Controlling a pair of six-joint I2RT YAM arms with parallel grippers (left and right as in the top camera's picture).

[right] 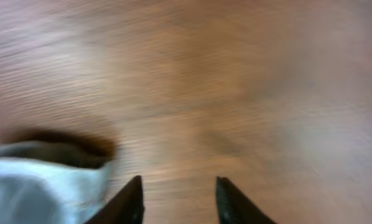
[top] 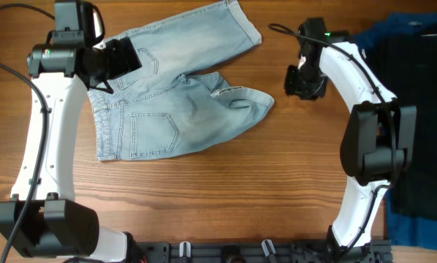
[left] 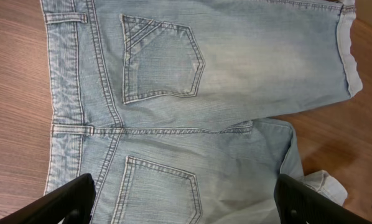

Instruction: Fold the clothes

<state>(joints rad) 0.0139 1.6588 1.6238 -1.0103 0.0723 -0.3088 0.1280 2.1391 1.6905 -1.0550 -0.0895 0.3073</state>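
The shorts' nearer leg end is doubled back, so next my right gripper pulls the leg's hem point(top: 229, 90) flat before folding.
The pale light-blue denim shorts point(top: 167, 102) lie back side up on the wooden table, waistband to the left. One leg reaches to the upper right and the other is partly folded over at the right. My left gripper point(top: 120, 58) hovers open and empty over the waistband and pockets; the left wrist view shows both stitched pockets point(left: 164, 62) between its wide-apart fingers point(left: 183, 202). My right gripper point(top: 305, 80) is to the right of the shorts, apart from them. In the right wrist view its fingers point(right: 176, 196) are open over bare wood, with a bit of denim point(right: 43, 186) at the lower left.
A large black garment point(top: 416, 109) lies on the table's right side, with a royal-blue garment point(top: 394, 29) showing under it at the top right and along the bottom right. Black cables run near both arms.
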